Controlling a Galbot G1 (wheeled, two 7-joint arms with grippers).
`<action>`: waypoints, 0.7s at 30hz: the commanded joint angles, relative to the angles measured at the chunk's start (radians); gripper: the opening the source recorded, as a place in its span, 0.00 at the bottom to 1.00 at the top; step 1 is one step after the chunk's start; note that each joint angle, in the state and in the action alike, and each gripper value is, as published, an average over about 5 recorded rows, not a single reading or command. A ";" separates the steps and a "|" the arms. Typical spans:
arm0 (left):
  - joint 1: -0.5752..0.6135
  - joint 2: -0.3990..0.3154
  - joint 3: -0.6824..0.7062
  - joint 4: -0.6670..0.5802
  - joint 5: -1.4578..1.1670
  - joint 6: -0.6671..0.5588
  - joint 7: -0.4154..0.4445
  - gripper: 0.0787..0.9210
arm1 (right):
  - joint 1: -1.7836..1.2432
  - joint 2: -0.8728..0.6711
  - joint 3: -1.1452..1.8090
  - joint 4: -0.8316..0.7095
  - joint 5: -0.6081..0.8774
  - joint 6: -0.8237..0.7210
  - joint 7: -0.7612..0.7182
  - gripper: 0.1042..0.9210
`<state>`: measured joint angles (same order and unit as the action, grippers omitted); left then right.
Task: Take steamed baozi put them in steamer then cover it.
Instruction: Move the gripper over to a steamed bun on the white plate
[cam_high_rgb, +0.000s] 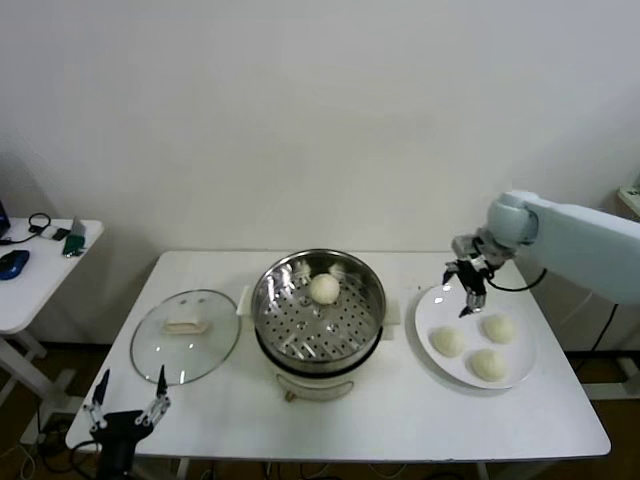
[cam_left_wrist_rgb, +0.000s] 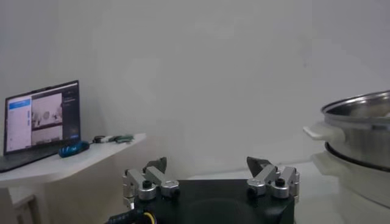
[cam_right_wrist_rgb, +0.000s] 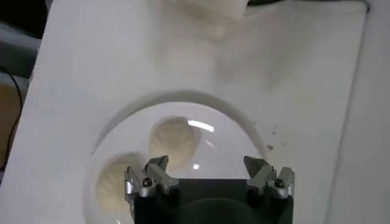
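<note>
My right gripper should next close around the sides of the baozi (cam_high_rgb: 448, 341) (cam_right_wrist_rgb: 173, 143) that lies nearest the steamer on the white plate.
The steamer (cam_high_rgb: 318, 312) stands mid-table, a shiny steel pot on a cream base, with one steamed baozi (cam_high_rgb: 323, 288) on its perforated tray. Three more baozi (cam_high_rgb: 447, 341) (cam_high_rgb: 498, 328) (cam_high_rgb: 488, 364) lie on a white plate (cam_high_rgb: 429, 315) to the right. My right gripper (cam_high_rgb: 468, 297) hovers open and empty over the plate's far-left rim; in its wrist view the gripper (cam_right_wrist_rgb: 206, 163) looks down on two baozi (cam_right_wrist_rgb: 175, 138) (cam_right_wrist_rgb: 113, 182). My left gripper (cam_high_rgb: 127, 394) stays open at the table's front left corner, and its wrist view shows the open gripper (cam_left_wrist_rgb: 208, 164) beside the steamer (cam_left_wrist_rgb: 359, 141).
A round glass lid (cam_high_rgb: 186, 334) with a cream handle lies flat left of the steamer. A side table (cam_high_rgb: 35, 270) with a mouse and cables stands far left; a laptop (cam_left_wrist_rgb: 41, 119) sits on it. A white wall runs behind.
</note>
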<state>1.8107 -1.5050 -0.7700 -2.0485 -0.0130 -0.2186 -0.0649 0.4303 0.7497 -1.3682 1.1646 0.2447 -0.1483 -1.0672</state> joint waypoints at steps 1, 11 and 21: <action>0.005 -0.002 -0.003 0.006 0.000 -0.001 -0.001 0.88 | -0.190 0.001 0.087 -0.076 -0.033 -0.048 0.020 0.88; 0.007 0.000 -0.006 0.015 0.005 -0.002 -0.002 0.88 | -0.233 0.065 0.131 -0.149 -0.044 -0.033 0.018 0.88; 0.006 0.001 -0.006 0.023 0.007 -0.002 -0.003 0.88 | -0.240 0.092 0.130 -0.176 -0.041 -0.028 0.003 0.88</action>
<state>1.8165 -1.5061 -0.7751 -2.0275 -0.0073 -0.2211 -0.0672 0.2225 0.8229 -1.2540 1.0175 0.2109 -0.1729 -1.0589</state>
